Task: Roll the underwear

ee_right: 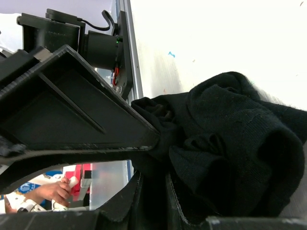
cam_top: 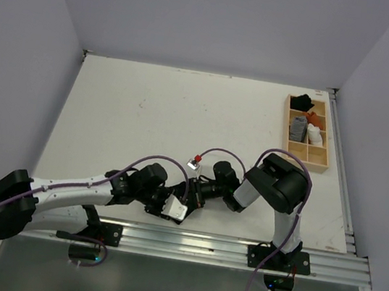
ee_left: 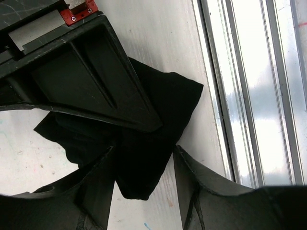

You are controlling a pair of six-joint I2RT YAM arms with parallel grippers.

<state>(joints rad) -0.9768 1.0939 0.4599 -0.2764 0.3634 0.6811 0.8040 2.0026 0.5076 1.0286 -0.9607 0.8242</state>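
Observation:
Both grippers crowd one side while the underwear's far side bunches up loose, so next my left gripper works there and my right gripper regrasps beside the rail (ee_left: 189, 93).
The underwear (ee_left: 163, 110) is a crumpled black cloth lying on the white table close to its near edge. My left gripper (ee_left: 144, 167) is open, its fingers standing on either side of a hanging lobe of the fabric without pinching it. My right gripper (ee_right: 152, 194) is shut on a fold of the underwear (ee_right: 230, 143), which bunches up just beyond its fingers. Each wrist view shows the other gripper's black finger lying across the cloth. In the top view both grippers meet at the front centre, left gripper (cam_top: 184, 204) and right gripper (cam_top: 200, 192), and they hide the garment.
A wooden compartment tray (cam_top: 326, 147) stands at the back right, holding a black cloth (cam_top: 302, 101), a grey striped roll (cam_top: 298, 127) and a white roll (cam_top: 314, 136). An aluminium rail (ee_left: 254, 96) runs along the near table edge, right beside the underwear.

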